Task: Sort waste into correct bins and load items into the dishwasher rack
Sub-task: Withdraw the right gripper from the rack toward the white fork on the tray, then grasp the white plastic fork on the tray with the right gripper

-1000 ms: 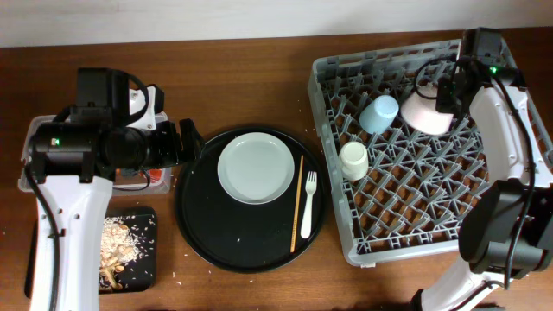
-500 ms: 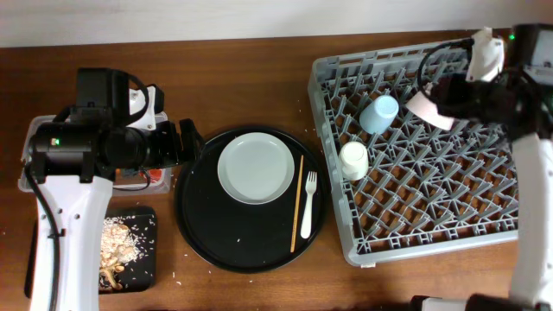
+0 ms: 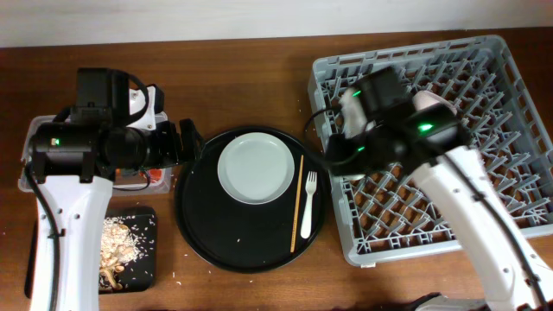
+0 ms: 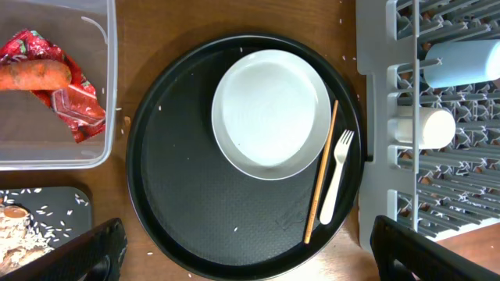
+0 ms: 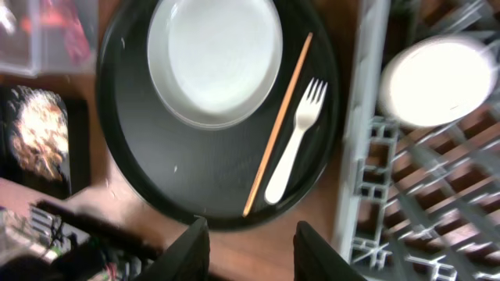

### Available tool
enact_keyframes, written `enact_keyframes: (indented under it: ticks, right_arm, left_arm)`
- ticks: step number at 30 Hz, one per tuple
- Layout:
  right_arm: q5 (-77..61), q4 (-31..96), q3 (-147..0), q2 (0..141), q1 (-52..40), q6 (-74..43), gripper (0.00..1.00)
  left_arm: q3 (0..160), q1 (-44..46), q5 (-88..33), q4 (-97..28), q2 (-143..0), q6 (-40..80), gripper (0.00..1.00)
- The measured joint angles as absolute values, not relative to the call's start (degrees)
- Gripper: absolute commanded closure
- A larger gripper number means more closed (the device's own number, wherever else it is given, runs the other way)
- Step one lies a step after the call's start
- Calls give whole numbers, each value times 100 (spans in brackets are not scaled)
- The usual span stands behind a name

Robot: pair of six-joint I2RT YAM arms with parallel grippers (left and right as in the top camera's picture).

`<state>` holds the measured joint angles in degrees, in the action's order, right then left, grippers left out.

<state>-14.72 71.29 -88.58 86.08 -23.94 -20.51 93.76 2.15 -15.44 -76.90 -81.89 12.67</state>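
I should next move my right gripper to the top of the white fork's handle (image 3: 308, 201) (image 5: 297, 137), just below the head of the fork, and close it there.
A pale plate (image 3: 256, 168) lies on the round black tray (image 3: 207, 229), with a wooden chopstick (image 3: 297, 203) and a white fork (image 3: 308, 200) to its right. My left gripper (image 4: 246, 226) hovers open by the tray's left edge, nothing between its fingers. My right gripper (image 5: 251, 226) is open and empty above the left side of the grey rack (image 3: 484, 86), just right of the tray. In the rack lie a blue cup (image 4: 465, 62), a cream cup (image 5: 437, 82) and a pinkish bowl (image 3: 430, 105), partly hidden by the right arm. The clear tub (image 4: 55, 152) holds a red wrapper (image 4: 74, 109) and a carrot (image 4: 35, 74).
A shallow black tray (image 3: 143, 259) at the front left holds brownish food scraps (image 3: 117, 246). Small crumbs dot the wooden table (image 3: 251, 78) around the trays. The right arm (image 3: 467, 199) stretches across the rack's left half.
The right arm swung from the rack's back right corner to its left side. Its jaws opened and the bowl stayed in the rack. The left arm has not moved.
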Motion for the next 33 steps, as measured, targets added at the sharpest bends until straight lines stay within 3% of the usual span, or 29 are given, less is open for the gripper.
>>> enact_keyframes:
  ticks: [9, 12, 17, 33]
  right_arm:
    - [-532, 4576, -6508, 8687, -3850, -3551, 75]
    - [-43, 4462, -6257, 8882, -4047, -3935, 78]
    - [910, 4217, -6243, 9419, -4338, -4403, 74]
    - [1413, 4021, -6233, 10294, -4383, -4657, 73]
  left_arm:
    - [9378, 215, -1544, -7695, -8191, 1267, 1]
    - [9378, 215, -1544, -7693, -8189, 1267, 1]
    - [9378, 215, -1542, -7693, -8189, 1267, 1]
    - [9378, 215, -1542, -7693, -8191, 1267, 1]
